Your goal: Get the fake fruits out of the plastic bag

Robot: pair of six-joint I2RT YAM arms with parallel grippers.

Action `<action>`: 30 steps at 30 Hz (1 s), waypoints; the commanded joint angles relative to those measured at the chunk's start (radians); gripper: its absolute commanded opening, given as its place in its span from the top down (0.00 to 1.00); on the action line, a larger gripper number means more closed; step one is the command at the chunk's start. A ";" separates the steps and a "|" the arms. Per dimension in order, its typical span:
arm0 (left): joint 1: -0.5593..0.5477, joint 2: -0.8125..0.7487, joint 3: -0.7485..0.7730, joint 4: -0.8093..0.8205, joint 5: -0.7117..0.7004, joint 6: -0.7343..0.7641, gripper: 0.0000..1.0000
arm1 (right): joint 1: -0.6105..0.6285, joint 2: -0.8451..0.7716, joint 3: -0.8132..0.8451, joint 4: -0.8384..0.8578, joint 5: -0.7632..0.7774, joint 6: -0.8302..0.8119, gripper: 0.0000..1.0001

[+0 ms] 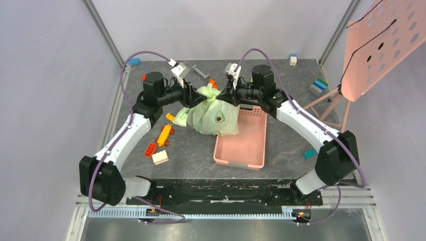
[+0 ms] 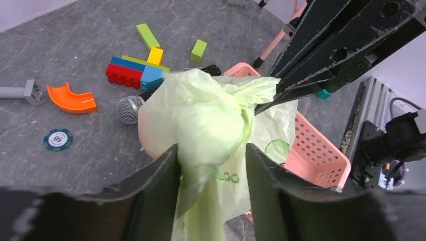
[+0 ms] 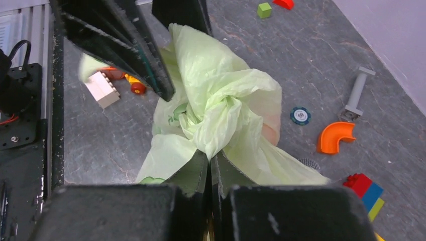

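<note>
My left gripper will grip the loose plastic [image 2: 202, 173] opposite my right gripper and pull it away to spread the plastic bag's top, because that top is twisted shut at my right gripper.
The pale green plastic bag [image 1: 213, 116] hangs knotted above the table, its right side over the edge of the pink basket. My right gripper [image 1: 227, 94] is shut on a twisted fold of the bag's knot, as the right wrist view [image 3: 210, 156] shows. My left gripper [image 2: 211, 150] is open, with its jaws standing either side of the bag's bunched top [image 2: 208, 118]. The left finger touches the plastic. The fake fruits are hidden inside the bag. Only a pale orange shape [image 3: 271, 125] shows through the plastic.
The pink basket [image 1: 243, 140] lies right of the bag. Toy bricks [image 1: 161, 143] lie to its left. A microphone [image 2: 128, 109], an orange curved piece [image 2: 73, 98], a chip [image 2: 58, 139] and more bricks [image 2: 133, 74] lie behind it. A pink stand [image 1: 382, 45] is at the far right.
</note>
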 commanded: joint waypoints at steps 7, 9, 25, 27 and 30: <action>-0.006 -0.055 -0.002 0.054 0.018 0.004 0.21 | 0.001 -0.094 -0.027 0.126 -0.006 0.060 1.00; -0.007 -0.055 -0.006 0.059 0.011 0.002 0.23 | 0.001 -0.092 -0.032 0.126 -0.033 0.062 1.00; -0.005 -0.076 -0.038 0.128 -0.061 -0.063 0.90 | 0.004 -0.120 -0.085 0.101 -0.011 0.041 1.00; -0.006 -0.089 -0.047 0.140 -0.077 -0.077 0.90 | 0.004 -0.140 -0.111 0.108 0.065 0.048 1.00; -0.006 -0.118 -0.074 0.171 -0.111 -0.105 0.90 | 0.004 -0.171 -0.148 0.113 0.218 0.077 1.00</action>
